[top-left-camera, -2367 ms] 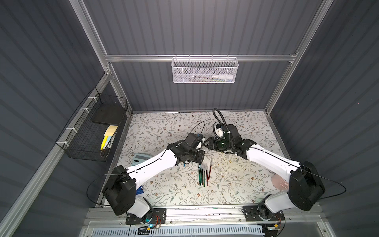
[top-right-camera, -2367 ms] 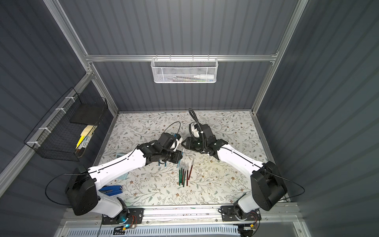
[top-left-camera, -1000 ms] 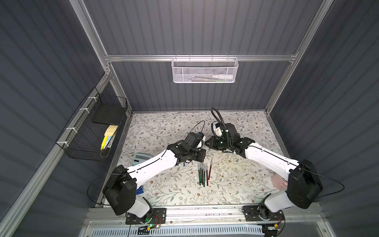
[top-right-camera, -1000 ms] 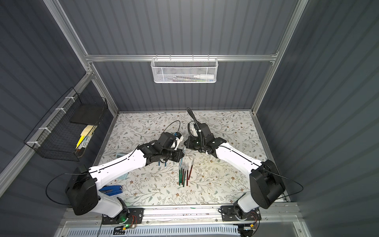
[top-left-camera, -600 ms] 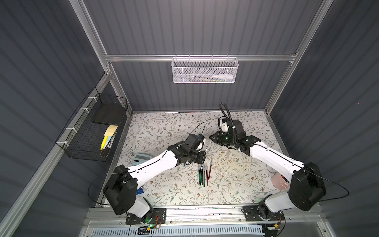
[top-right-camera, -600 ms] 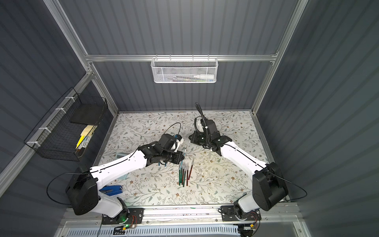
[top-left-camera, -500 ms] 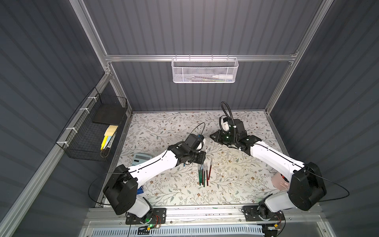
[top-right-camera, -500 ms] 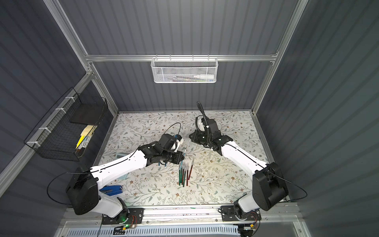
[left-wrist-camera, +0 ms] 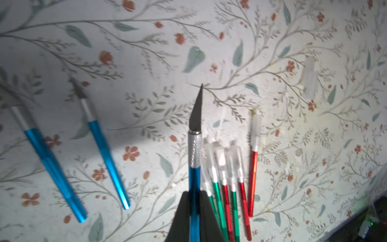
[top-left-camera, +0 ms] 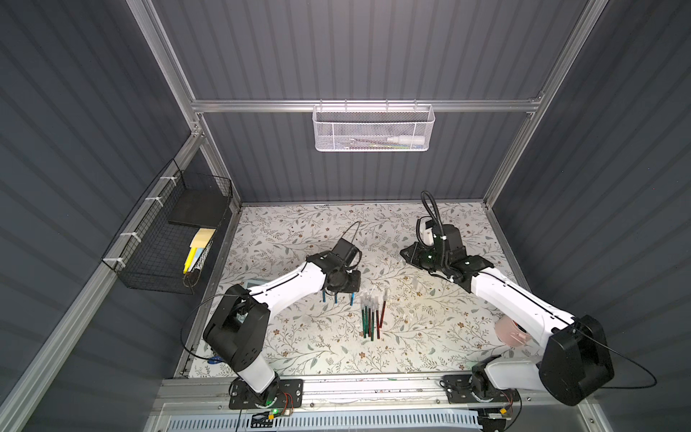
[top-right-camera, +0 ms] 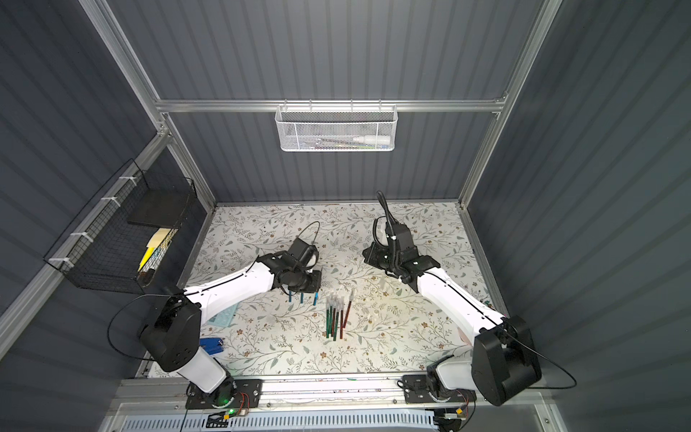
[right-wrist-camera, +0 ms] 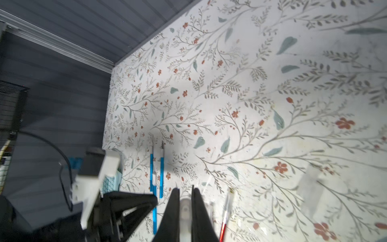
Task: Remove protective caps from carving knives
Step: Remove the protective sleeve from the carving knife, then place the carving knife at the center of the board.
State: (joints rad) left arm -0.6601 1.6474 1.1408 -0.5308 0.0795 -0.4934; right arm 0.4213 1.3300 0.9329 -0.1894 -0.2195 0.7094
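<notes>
The robot's left gripper will set the blue carving knife down on the mat (top-left-camera: 344,284) (left-wrist-camera: 137,139) beside the two bare blue knives.
My left gripper (left-wrist-camera: 194,193) is shut on a blue carving knife (left-wrist-camera: 195,146) whose dark blade is bare. It hovers just left of the bundle in both top views (top-left-camera: 346,286) (top-right-camera: 312,282). Two more bare blue carving knives (left-wrist-camera: 52,165) (left-wrist-camera: 104,150) lie on the mat beside it. Several green and red knives (top-left-camera: 372,318) lie bundled, whitish protective caps (left-wrist-camera: 222,155) on their tips, and one capped red knife (left-wrist-camera: 253,174) lies slightly apart. My right gripper (right-wrist-camera: 185,191) is shut on a clear cap (right-wrist-camera: 185,209), off to the back right (top-left-camera: 407,256).
Loose clear caps (left-wrist-camera: 310,79) (top-left-camera: 415,284) lie on the floral mat right of the bundle. A white mesh basket (top-left-camera: 372,129) hangs on the back wall, a black wire basket (top-left-camera: 168,243) on the left wall. A pink object (top-left-camera: 510,331) sits under the right arm.
The grippers were together over the mat; my right gripper has pulled away to the back right with the cap. The left gripper keeps the blue knife, its blade now bare.
</notes>
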